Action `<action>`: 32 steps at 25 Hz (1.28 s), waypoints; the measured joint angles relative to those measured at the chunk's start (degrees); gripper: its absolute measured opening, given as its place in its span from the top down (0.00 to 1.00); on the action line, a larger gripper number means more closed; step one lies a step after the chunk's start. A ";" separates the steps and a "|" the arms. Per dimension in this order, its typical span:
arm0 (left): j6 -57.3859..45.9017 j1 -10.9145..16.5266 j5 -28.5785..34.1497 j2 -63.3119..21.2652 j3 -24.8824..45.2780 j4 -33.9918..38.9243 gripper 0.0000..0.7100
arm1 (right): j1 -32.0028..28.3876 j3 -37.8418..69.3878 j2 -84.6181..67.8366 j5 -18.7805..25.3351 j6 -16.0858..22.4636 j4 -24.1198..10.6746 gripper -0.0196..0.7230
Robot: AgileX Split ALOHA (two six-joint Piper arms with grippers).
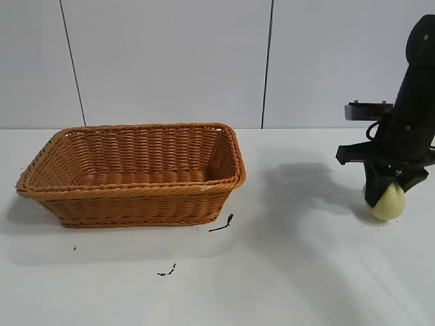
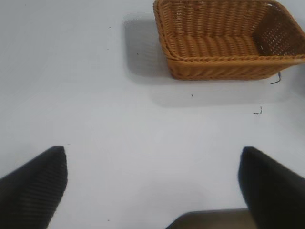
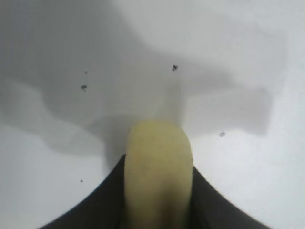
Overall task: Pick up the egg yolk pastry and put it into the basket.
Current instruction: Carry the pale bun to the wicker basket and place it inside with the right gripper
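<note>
Next, I let go of the egg yolk pastry with my right gripper inside the basket [image 1: 161, 172], just behind the middle of the basket's front rim.
The pale yellow egg yolk pastry [image 1: 388, 202] is at the far right of the table, clamped between the black fingers of my right gripper [image 1: 386, 193], which comes down on it from above. In the right wrist view the pastry [image 3: 158, 167] stands on edge between the two fingers, close over the white table. The orange-brown wicker basket [image 1: 136, 192] stands at the left, empty, well apart from the pastry. It also shows in the left wrist view [image 2: 228, 59]. My left gripper [image 2: 152, 191] is open and empty over bare table, some way from the basket.
The table [image 1: 285, 272] is white. A short black scrap [image 1: 222, 225] lies by the basket's right front corner and another black scrap [image 1: 168, 271] lies nearer the front. A grey panelled wall stands behind.
</note>
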 joint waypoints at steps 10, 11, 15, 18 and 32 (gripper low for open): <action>0.00 0.00 0.00 0.00 0.00 0.00 0.02 | 2.97 -13.34 -0.82 10.08 0.05 -0.85 0.76; 0.00 0.00 0.00 0.00 0.00 0.00 0.02 | 4.04 -14.15 -0.82 10.11 0.20 -0.85 0.76; 0.00 0.00 0.00 0.00 0.00 0.00 0.02 | 10.76 -16.47 -0.68 8.92 0.65 -0.85 0.76; 0.00 0.00 0.00 0.00 0.00 0.00 0.02 | 16.35 -19.15 0.76 7.47 2.36 -0.60 0.76; 0.00 0.00 0.00 0.00 0.00 0.00 0.02 | 34.03 -38.33 22.07 2.32 5.35 -0.37 0.76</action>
